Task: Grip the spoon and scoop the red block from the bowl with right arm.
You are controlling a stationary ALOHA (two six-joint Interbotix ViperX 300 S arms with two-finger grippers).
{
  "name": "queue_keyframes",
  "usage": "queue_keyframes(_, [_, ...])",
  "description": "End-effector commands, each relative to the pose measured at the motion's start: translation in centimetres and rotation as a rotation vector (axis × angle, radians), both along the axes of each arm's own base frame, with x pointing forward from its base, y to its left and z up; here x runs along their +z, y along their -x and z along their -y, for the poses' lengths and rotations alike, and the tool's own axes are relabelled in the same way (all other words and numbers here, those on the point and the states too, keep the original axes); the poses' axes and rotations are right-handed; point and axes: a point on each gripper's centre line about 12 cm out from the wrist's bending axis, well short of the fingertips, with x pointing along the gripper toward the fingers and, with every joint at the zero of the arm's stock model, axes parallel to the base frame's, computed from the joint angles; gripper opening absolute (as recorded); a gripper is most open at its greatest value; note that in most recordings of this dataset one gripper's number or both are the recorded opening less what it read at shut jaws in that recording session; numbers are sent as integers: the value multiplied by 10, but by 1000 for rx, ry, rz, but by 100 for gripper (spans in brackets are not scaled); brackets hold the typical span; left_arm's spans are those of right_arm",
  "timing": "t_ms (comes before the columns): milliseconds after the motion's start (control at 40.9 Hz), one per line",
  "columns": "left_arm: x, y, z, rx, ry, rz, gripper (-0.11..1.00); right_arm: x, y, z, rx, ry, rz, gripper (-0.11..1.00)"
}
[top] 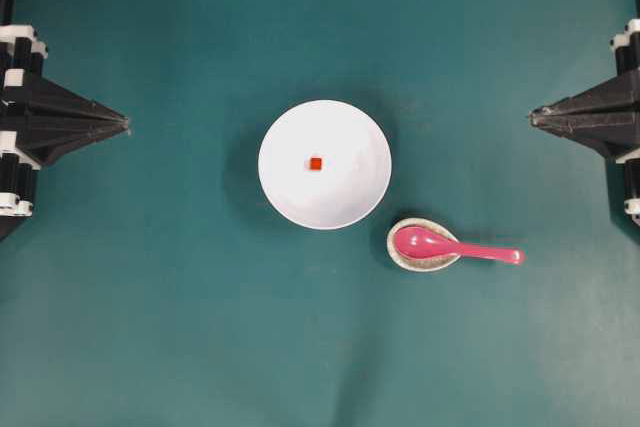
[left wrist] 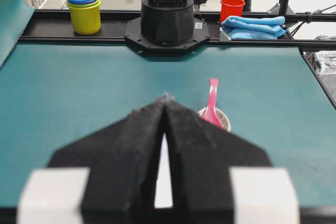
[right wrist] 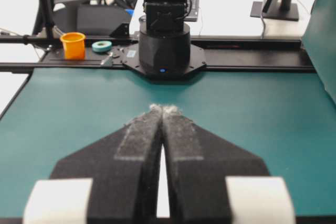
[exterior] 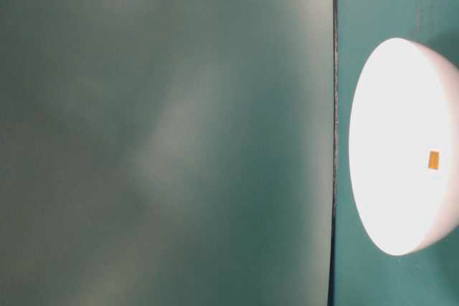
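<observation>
My right gripper will move to the pink spoon next and close on its handle's middle (top: 488,251), just outside the small speckled dish.
The white bowl (top: 325,165) sits at the table's middle with the tiny red block (top: 315,163) inside it; both also show in the table-level view, the bowl (exterior: 401,148) and the block (exterior: 434,160). The pink spoon (top: 455,245) rests with its scoop in a small speckled dish (top: 423,245), handle pointing right; it also shows in the left wrist view (left wrist: 211,104). My left gripper (top: 125,125) is shut and empty at the left edge. My right gripper (top: 533,117) is shut and empty at the right edge, up and right of the spoon's handle.
Beyond the table, the left wrist view shows stacked yellow and blue cups (left wrist: 84,11), a red cup (left wrist: 232,8) and a blue cloth (left wrist: 254,26). The right wrist view shows an orange cup (right wrist: 73,44) and a tape roll (right wrist: 102,46).
</observation>
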Motion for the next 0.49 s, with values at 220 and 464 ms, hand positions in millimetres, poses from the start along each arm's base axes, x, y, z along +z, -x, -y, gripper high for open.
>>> queue_keyframes(220, [7, -3, 1, -3, -14, -51, 0, 15, -3, -3, 20, -64, 3, 0])
queue_keyframes(464, [8, -2, 1, -3, -7, -46, 0, 7, -6, -3, 22, -116, -31, 15])
